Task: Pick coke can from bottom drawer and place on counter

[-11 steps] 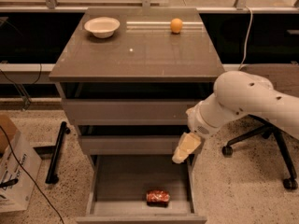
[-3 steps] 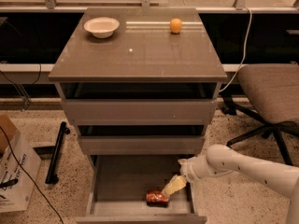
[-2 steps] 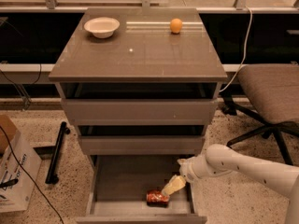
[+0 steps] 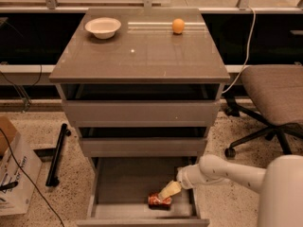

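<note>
Next, my gripper should go down to the middle of the coke can (image 4: 160,201) in the open bottom drawer and close there.
The coke can (image 4: 158,201) lies on its side, red, near the front right of the open bottom drawer (image 4: 120,183). My gripper (image 4: 169,191) reaches down into the drawer from the right on a white arm; its pale tip sits right at the can's upper right side. The counter (image 4: 142,56) is the glossy grey-brown top of the cabinet above.
A white bowl (image 4: 102,27) and an orange ball (image 4: 178,26) sit on the counter's far side. Two grey drawers (image 4: 142,112) above the bottom one stand slightly open. An office chair (image 4: 272,96) stands at the right, a cardboard box (image 4: 12,174) and a black bar (image 4: 57,152) at the left.
Since 3.7 s ago my arm has dropped from beside the middle drawer down into the bottom drawer, to the can. In the last second it has moved a little left, closer to the can.
</note>
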You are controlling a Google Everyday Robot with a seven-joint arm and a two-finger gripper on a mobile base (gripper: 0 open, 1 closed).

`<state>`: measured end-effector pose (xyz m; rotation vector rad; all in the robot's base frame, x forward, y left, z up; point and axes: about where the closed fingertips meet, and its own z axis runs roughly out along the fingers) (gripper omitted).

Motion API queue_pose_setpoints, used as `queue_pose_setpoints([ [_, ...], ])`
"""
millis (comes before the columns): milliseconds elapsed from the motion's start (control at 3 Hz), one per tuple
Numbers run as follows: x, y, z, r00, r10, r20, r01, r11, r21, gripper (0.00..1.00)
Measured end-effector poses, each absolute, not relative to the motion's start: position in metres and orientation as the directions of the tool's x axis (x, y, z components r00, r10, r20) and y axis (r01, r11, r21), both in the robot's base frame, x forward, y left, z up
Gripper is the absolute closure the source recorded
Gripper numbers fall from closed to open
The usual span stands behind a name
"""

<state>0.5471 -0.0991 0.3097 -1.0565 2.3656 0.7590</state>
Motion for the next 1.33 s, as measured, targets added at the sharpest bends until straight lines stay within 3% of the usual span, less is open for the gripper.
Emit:
queue_pose_setpoints([
  [1333,0.552,-0.055,0.147,-0.714,-0.595,-0.369,-0.700,0.605,0.379,0.00],
])
